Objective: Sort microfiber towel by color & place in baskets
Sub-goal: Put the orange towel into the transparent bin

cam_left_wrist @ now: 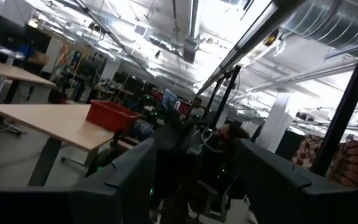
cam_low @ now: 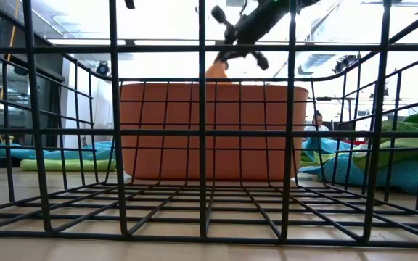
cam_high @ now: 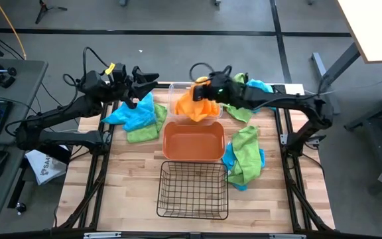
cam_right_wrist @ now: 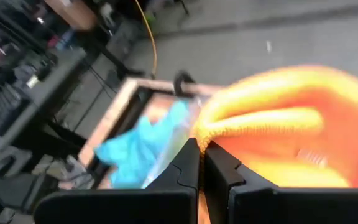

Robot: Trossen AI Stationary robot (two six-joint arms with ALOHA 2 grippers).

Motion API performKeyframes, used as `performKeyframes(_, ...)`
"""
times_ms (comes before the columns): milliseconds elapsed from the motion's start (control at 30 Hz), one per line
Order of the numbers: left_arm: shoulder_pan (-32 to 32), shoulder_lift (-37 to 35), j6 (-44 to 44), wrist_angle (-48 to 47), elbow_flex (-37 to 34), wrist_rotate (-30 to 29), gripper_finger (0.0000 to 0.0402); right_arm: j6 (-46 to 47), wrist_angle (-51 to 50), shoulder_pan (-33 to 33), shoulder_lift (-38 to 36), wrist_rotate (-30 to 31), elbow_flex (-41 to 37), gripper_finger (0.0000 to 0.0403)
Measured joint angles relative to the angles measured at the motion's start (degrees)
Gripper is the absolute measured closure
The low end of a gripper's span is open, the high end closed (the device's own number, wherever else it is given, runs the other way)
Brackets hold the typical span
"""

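Next, I release the orange towel from my right gripper inside the clear bin (cam_high: pixel 197 100), just beyond the orange bin.
My right gripper (cam_high: pixel 203 89) (cam_right_wrist: pixel 202 149) is shut on an orange towel (cam_high: pixel 191 108) above the clear bin (cam_high: pixel 173 93) at the table's far middle. In the low view the gripper (cam_low: pixel 238 32) shows high up, with a bit of orange cloth (cam_low: pixel 216 70) behind the orange bin (cam_low: pixel 212 130). The orange bin (cam_high: pixel 192 156) stands near of the clear one, and the black wire basket (cam_high: pixel 193 189) nearest. My left gripper (cam_high: pixel 144 79) (cam_left_wrist: pixel 194 149) is open, raised over the blue and green towels (cam_high: pixel 138 116) lying at the far left. My right gripper pinches a rolled fold of the orange towel (cam_right_wrist: pixel 219 134) between its two fingers, which come from the table's right side and slant downward. The towel hangs bunched below the fingers over the clear bin. Whether its lower end (cam_high: pixel 192 118) rests in the bin, I cannot tell.
More blue and green towels (cam_high: pixel 244 156) lie heaped on the table right of the orange bin, and others under the right arm at the far right (cam_high: pixel 254 86). Bare wood shows left and right of the wire basket. The three containers stand in a row down the table's middle.
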Motion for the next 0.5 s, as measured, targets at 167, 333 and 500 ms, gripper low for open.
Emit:
performKeyframes(167,0.0,0.0,0.0,0.2,0.0,0.0,0.0193,8.6,0.5,-0.9,6.3,-4.3,0.0,0.0403)
performKeyframes(333,0.1,0.0,0.0,1.1,0.0,0.0,0.0193,12.2,-0.4,-1.7,11.4,-9.3,0.0,0.0403)
performKeyframes(500,0.1,0.0,0.0,1.0,0.0,0.0,0.0193,15.3,-2.3,-2.9,15.4,-10.6,-0.1,0.0403)
